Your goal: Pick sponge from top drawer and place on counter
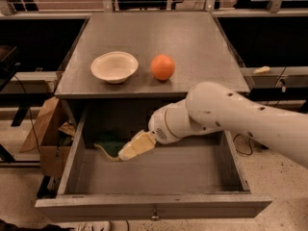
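The gripper will next move farther over the sponge and close on the sponge's middle [112, 145], beside the sponge's yellow edge.
The top drawer [159, 177] stands pulled open below the counter [154, 37]. The sponge [109, 146], dark green on top with a yellow edge, lies on the drawer floor at the back left. My gripper [129, 150] reaches down into the drawer from the right, and its pale tip sits right at the sponge's right edge, covering part of it. The white arm crosses the right half of the drawer.
A white bowl [114, 66] and an orange [162, 67] stand on the counter near its front edge. A cardboard box [45, 134] sits on the floor left of the cabinet. Cables lie on the floor at the right.
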`<state>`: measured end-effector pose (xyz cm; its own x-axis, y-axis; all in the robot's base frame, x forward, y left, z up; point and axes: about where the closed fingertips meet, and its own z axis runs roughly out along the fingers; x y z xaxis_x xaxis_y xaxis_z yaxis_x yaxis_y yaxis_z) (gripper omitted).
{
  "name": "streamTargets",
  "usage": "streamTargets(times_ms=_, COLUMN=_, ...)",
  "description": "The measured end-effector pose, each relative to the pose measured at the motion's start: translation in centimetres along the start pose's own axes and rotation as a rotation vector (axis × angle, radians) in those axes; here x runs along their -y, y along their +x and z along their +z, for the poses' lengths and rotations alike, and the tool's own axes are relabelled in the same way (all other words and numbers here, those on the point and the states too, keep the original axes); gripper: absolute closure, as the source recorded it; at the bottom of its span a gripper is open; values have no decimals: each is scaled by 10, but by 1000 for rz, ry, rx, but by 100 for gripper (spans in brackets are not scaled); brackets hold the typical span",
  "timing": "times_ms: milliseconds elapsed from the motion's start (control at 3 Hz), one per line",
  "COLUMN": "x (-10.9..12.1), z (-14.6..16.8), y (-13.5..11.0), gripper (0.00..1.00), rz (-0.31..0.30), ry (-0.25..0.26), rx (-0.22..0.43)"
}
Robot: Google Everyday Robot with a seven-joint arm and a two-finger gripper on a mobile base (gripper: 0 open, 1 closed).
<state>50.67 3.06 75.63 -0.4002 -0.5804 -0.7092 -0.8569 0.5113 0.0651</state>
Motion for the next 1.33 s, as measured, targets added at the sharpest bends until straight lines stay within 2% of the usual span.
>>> streamTargets(times_ms=333, x=0, z=50, y=6, gripper=0, rz=-38, ry=-33, rx=35)
streamTargets(times_ms=667, x=1, z=95, y=1, gripper=0, rz=-94, ry=-65, rx=58)
streamTargets(times_ms=1000, x=-8, z=128, y=-8, gripper=0, rz=-138, ry=-114, rx=85)
streamTargets(times_ms=1333, x=-9, z=128, y=-8, gripper=0, rz=-139, ry=-114, rx=85)
